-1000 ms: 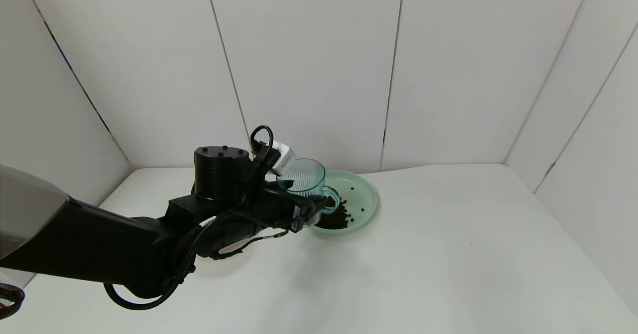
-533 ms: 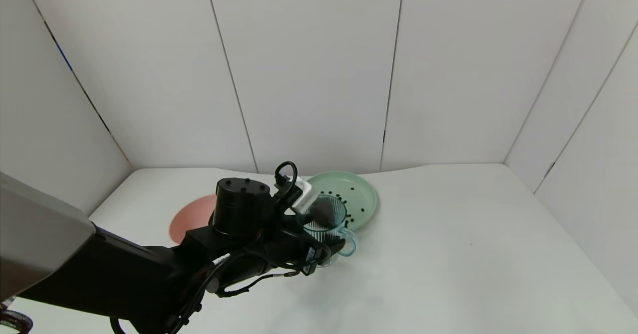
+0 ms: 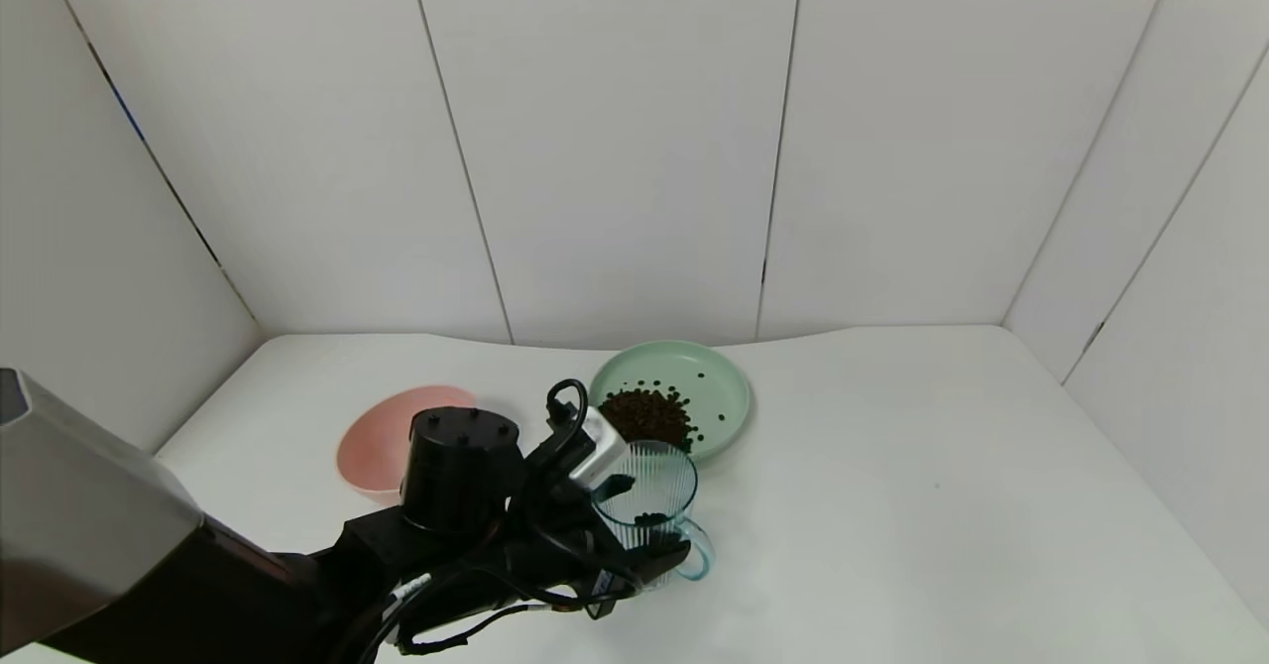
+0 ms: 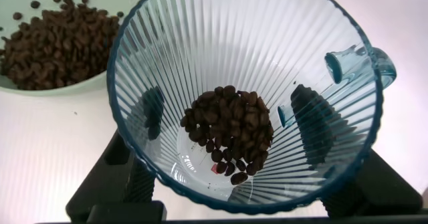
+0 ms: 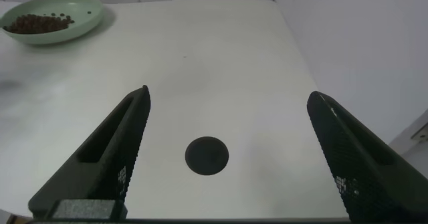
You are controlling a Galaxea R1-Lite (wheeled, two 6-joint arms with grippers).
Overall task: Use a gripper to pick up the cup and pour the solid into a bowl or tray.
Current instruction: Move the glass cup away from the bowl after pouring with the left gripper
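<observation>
I need to use my left gripper to set the cup down on the table (image 3: 586, 555), in front of the gap between pink bowl and green plate.
My left gripper (image 3: 644, 523) is shut on the ribbed blue-grey cup (image 3: 649, 486), holding it upright just in front of the pale green plate (image 3: 724, 387). The cup's blue handle points to the front right. A pile of brown beans (image 3: 646, 414) lies on the plate, with a few scattered. In the left wrist view the cup (image 4: 267, 43) fills the frame with some beans (image 4: 231, 134) still at its bottom; the fingers (image 4: 319, 127) show through its walls. My right gripper (image 5: 229, 97) is open and empty over bare table, out of the head view.
A pink bowl (image 3: 382, 441) sits left of the plate, beside my left arm. The right wrist view shows a dark round spot (image 5: 206, 156) on the table and the green plate (image 5: 80, 13) far off. White walls enclose the table.
My left gripper has drawn the cup back from over the plate toward the front. The pink bowl and the bean pile on the plate have come into view.
</observation>
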